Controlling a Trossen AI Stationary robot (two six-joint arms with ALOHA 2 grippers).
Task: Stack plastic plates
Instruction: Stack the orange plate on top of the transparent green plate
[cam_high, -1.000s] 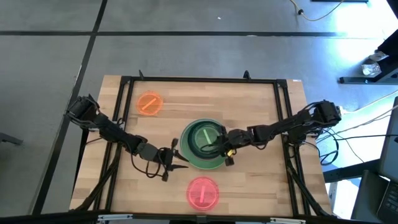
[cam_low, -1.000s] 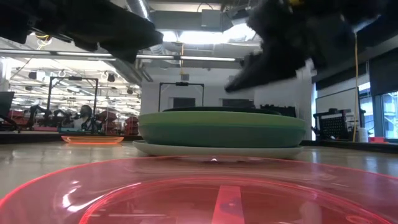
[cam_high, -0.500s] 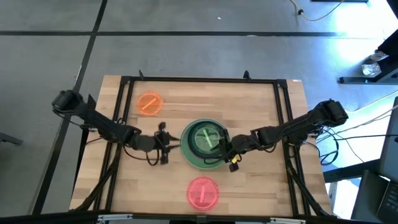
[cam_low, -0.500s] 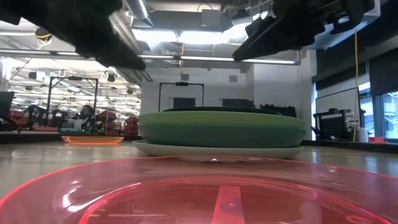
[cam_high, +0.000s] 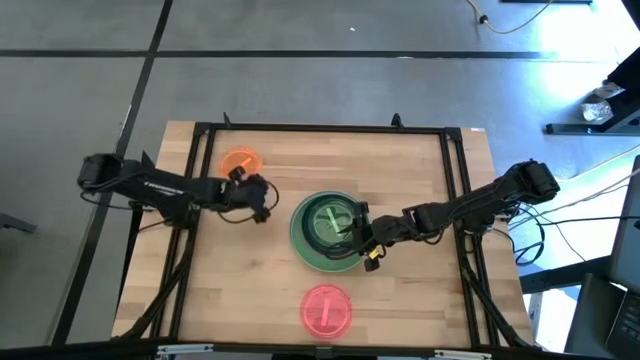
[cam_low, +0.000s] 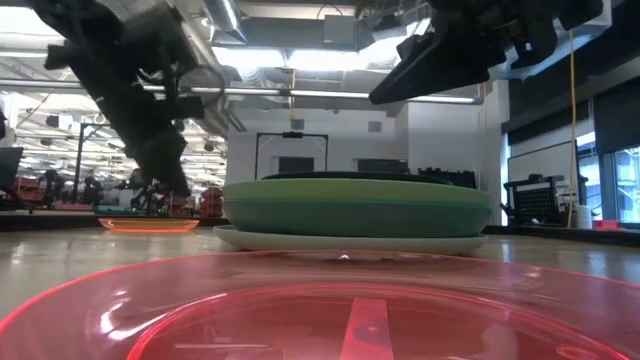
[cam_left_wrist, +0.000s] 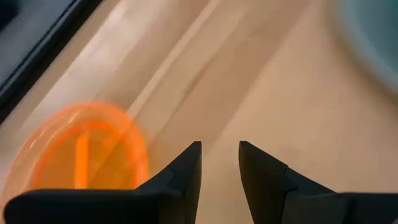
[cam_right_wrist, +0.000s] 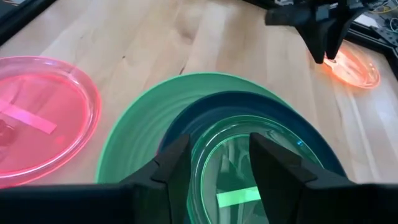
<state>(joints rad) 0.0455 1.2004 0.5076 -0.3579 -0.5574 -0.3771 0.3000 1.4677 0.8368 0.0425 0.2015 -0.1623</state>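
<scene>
The robot's left gripper will next move to the orange plate's near rim (cam_high: 253, 176) (cam_left_wrist: 145, 174), on the side toward the pink-red plate, and close there.
A stack of plates stands mid-table: a large green plate (cam_high: 300, 245) on a pale plate (cam_low: 350, 241), with a dark navy plate (cam_right_wrist: 186, 121) and a small lime plate (cam_high: 328, 222) on top. A small orange plate (cam_high: 240, 166) lies flat at the far left. A small pink-red plate (cam_high: 326, 309) lies flat near the front edge. My left gripper (cam_high: 262, 200) is open and empty, pointing down between the orange plate and the stack. My right gripper (cam_high: 362, 243) is open and empty above the stack's right rim.
A black frame (cam_high: 320, 128) runs along the table's edges. Bare wood lies on the table's right side (cam_high: 430, 170) and at its near left (cam_high: 220, 300). The room beyond shows in the low view.
My left gripper has gone from the near-left side of the stack toward the table's far left, toward the orange plate, and has tipped to point down. My right gripper has risen from the top of the stack and drawn back a little toward the right. The plates have stayed still.
</scene>
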